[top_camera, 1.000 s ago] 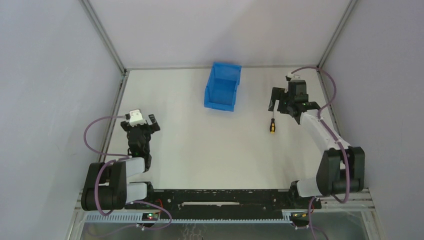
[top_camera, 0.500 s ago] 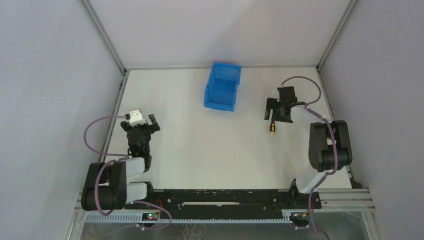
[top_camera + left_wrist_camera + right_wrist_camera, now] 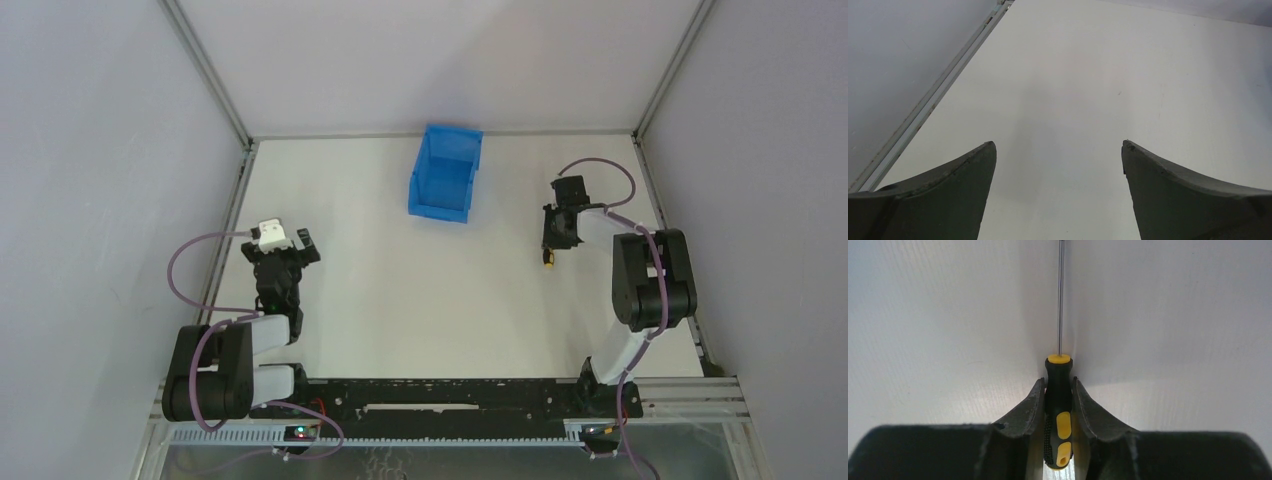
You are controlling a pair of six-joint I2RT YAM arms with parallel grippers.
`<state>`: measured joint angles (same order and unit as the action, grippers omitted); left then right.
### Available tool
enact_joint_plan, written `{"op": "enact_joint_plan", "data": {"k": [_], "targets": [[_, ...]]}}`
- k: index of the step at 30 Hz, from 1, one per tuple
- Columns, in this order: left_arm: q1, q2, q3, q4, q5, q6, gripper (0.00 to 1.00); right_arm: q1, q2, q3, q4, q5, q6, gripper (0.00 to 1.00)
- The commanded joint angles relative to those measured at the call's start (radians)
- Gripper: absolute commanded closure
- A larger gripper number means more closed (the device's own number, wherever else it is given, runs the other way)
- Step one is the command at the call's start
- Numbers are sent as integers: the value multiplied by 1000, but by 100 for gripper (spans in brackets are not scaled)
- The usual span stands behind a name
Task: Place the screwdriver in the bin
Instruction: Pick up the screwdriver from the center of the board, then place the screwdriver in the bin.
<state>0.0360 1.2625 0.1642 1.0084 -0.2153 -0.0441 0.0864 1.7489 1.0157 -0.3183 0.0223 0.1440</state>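
Observation:
My right gripper is to let go of the screwdriver a little above the bottom of the blue bin (image 3: 441, 188), with the screwdriver's handle close to the bin's near side.
The screwdriver (image 3: 1058, 390) lies on the white table at the right, its black and yellow handle (image 3: 548, 260) toward the near edge and its thin metal shaft pointing away. My right gripper (image 3: 1058, 382) is down over it, both jaws pressed against the handle's sides, shut on it. In the top view the right gripper (image 3: 554, 238) covers most of the tool. The blue bin (image 3: 445, 175) stands at the back centre, well left of the right gripper. My left gripper (image 3: 1059, 147) hovers open over bare table at the left, nothing between its fingers.
Grey walls enclose the table on the left, back and right, with metal frame rails (image 3: 238, 195) along the edges. The right arm's elbow (image 3: 650, 275) is folded up near the right wall. A purple cable loops above the right wrist.
The right arm came down over the screwdriver and its jaws closed from wide open onto the handle. The left arm has not moved.

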Motion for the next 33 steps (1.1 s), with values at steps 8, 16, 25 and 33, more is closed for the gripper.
{"op": "enact_joint_plan", "data": {"k": [8, 16, 25, 33], "targets": [[5, -7, 33, 35, -12, 20, 0, 4, -170, 40, -73, 0, 13, 79], [5, -6, 32, 35, -12, 20, 0, 4, -341, 154, -224, 23, -4, 79], [5, -7, 33, 35, -12, 20, 0, 6, -454, 370, -420, 58, -11, 78], [5, -7, 33, 35, -12, 20, 0, 22, -424, 608, -579, 64, -21, 78]]}}
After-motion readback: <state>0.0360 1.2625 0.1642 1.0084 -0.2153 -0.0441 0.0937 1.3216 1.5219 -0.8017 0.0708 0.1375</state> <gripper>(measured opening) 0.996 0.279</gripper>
